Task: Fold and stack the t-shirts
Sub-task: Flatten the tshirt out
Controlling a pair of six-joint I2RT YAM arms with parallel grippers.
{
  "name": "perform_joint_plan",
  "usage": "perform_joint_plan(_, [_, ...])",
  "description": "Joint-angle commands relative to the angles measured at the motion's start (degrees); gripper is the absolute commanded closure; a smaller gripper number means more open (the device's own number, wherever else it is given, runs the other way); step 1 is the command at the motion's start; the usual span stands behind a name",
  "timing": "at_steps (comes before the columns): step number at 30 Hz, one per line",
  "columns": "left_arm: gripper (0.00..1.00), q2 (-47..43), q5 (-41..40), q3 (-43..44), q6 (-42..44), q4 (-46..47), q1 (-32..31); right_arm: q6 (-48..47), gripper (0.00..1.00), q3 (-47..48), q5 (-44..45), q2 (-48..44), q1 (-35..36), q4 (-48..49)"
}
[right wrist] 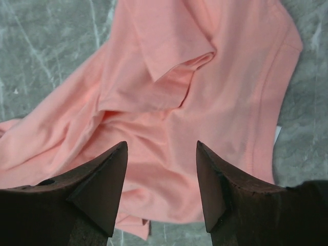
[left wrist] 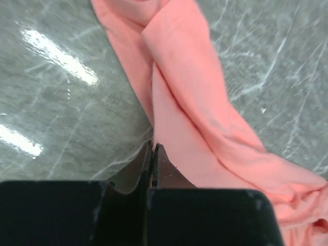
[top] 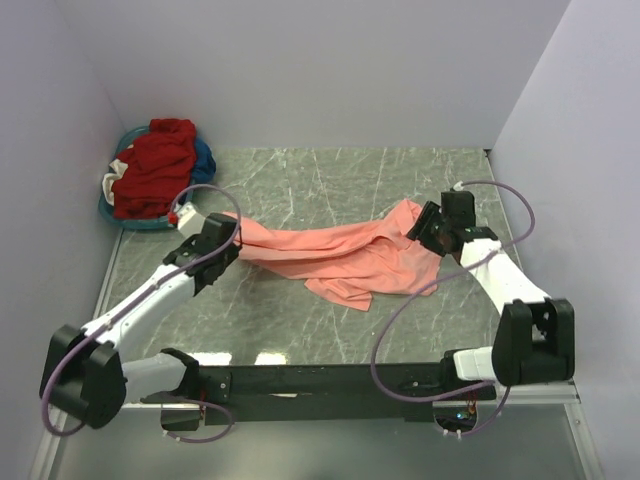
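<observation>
My right gripper needs to close next on the folded-over flap (top: 404, 222) (right wrist: 190, 62) of the salmon-pink t-shirt, at the end opposite my left gripper.
A salmon-pink t-shirt (top: 340, 255) lies crumpled and stretched across the middle of the marble table. My left gripper (top: 235, 235) is at the shirt's left end. In the left wrist view (left wrist: 154, 145) its jaws are pressed together at the edge of the pink cloth (left wrist: 189, 92), pinching it. My right gripper (top: 425, 228) is at the shirt's right end. In the right wrist view (right wrist: 161, 146) it is open and empty, hovering over bunched pink fabric (right wrist: 169, 102).
A teal basket (top: 128, 222) stands at the back left corner, holding a red t-shirt (top: 155, 165) and a blue garment (top: 205, 160). Walls close off the table at the back and on both sides.
</observation>
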Motion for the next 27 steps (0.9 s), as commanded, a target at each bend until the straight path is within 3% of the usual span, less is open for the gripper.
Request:
perform_joint_plan(1, [1.0,-4.34,2.95,-1.88,3.01,-1.78,2.35,1.09,0.37,4.87,1.33,5.17,-0.19,3.33])
perform_joint_plan(14, [0.99,-10.59,7.43,-4.7,6.53,-0.82,4.99,-0.84,0.4,19.98,8.7,23.02,3.59,0.17])
perform_joint_plan(27, [0.99,-9.62,9.9,-5.14,7.67,1.47,5.43,-3.56,0.39,21.23,18.12,28.82,9.83,-1.76])
